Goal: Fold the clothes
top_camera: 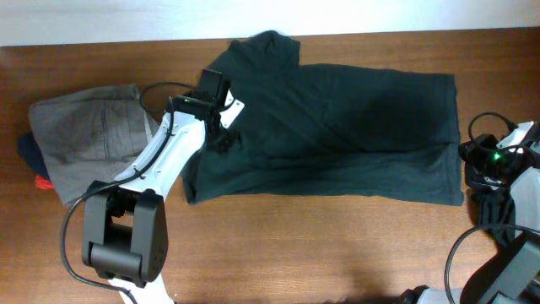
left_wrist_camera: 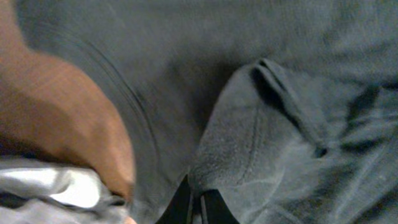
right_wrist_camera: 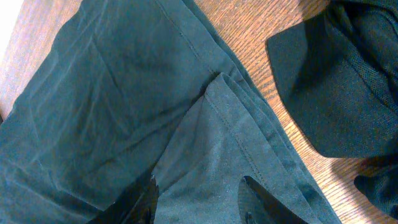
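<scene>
The raised fold of the T-shirt is bunched and curled next to its hemmed edge, so next I open my left gripper and take the fold again to smooth it flat along that hemmed edge (left_wrist_camera: 148,146).
A dark green T-shirt (top_camera: 337,127) lies across the wooden table with its near side folded over and its collar end at the back left. My left gripper (top_camera: 223,135) sits on the shirt's left part, and in the left wrist view its fingers (left_wrist_camera: 194,208) are shut on a raised fold of the shirt (left_wrist_camera: 261,143). My right gripper (top_camera: 469,169) is at the shirt's right edge. In the right wrist view it (right_wrist_camera: 199,199) is open, with its fingers spread over the shirt's hemmed corner (right_wrist_camera: 217,124) and nothing between them.
A folded grey garment (top_camera: 93,131) lies at the left, with blue (top_camera: 28,150) and red (top_camera: 42,181) cloth beneath it. Another dark garment (right_wrist_camera: 339,81) lies by the right arm (top_camera: 494,198). Bare wood (top_camera: 321,245) runs along the front.
</scene>
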### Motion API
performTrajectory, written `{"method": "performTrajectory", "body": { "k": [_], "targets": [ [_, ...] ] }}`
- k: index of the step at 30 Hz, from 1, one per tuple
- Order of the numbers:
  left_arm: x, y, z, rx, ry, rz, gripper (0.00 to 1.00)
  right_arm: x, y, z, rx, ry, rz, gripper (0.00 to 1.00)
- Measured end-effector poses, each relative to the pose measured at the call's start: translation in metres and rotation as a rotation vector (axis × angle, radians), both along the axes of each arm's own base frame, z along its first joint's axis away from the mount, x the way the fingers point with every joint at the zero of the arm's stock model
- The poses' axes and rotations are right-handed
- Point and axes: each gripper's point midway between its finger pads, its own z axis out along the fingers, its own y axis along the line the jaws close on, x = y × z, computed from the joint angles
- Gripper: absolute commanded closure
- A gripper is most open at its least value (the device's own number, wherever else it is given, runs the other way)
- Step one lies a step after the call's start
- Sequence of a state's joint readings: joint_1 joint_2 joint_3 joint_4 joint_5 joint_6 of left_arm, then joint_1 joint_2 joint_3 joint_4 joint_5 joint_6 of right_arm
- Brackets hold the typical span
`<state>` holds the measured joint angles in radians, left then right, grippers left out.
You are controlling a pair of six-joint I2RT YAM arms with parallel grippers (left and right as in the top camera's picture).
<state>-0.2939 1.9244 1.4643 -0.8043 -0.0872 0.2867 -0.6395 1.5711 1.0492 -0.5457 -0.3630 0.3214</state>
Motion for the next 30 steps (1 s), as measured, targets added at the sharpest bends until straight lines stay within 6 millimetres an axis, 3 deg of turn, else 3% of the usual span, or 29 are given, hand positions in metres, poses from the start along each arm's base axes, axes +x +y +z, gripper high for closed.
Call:
{"method": "performTrajectory", "body": {
  "k": [4,9,10,11,13,14,17,23,30],
  "targets": [
    [0.018,-0.002,0.004,0.016,-0.075,-0.054,0.95,0.0,0.0,0.0,0.0,0.0,0.0,0.53],
    [0.028,-0.002,-0.007,0.045,-0.09,-0.082,0.94,0.0,0.0,0.0,0.0,0.0,0.0,0.53],
    [0.029,-0.001,-0.009,0.05,-0.091,-0.083,0.89,0.0,0.0,0.0,0.001,0.001,0.0,0.53],
    [0.03,0.0,-0.011,0.057,-0.091,-0.09,0.77,-0.001,0.001,0.0,0.003,0.003,0.0,0.53],
    [0.03,0.002,-0.011,0.066,-0.091,-0.088,0.69,-0.002,0.002,-0.001,0.007,0.009,0.0,0.53],
    [0.03,0.003,-0.011,0.067,-0.089,-0.086,0.57,-0.004,0.003,-0.002,0.014,0.018,0.0,0.52],
    [0.023,0.008,-0.014,0.084,-0.057,-0.086,0.54,-0.01,0.008,-0.007,0.036,0.05,0.002,0.51],
    [0.015,0.01,-0.017,0.095,-0.023,-0.088,0.55,-0.01,0.005,-0.016,0.034,0.072,-0.003,0.56],
    [0.015,0.01,-0.017,0.083,-0.022,-0.052,0.7,0.003,-0.004,-0.06,0.051,0.108,0.011,0.55]
  ]
}}
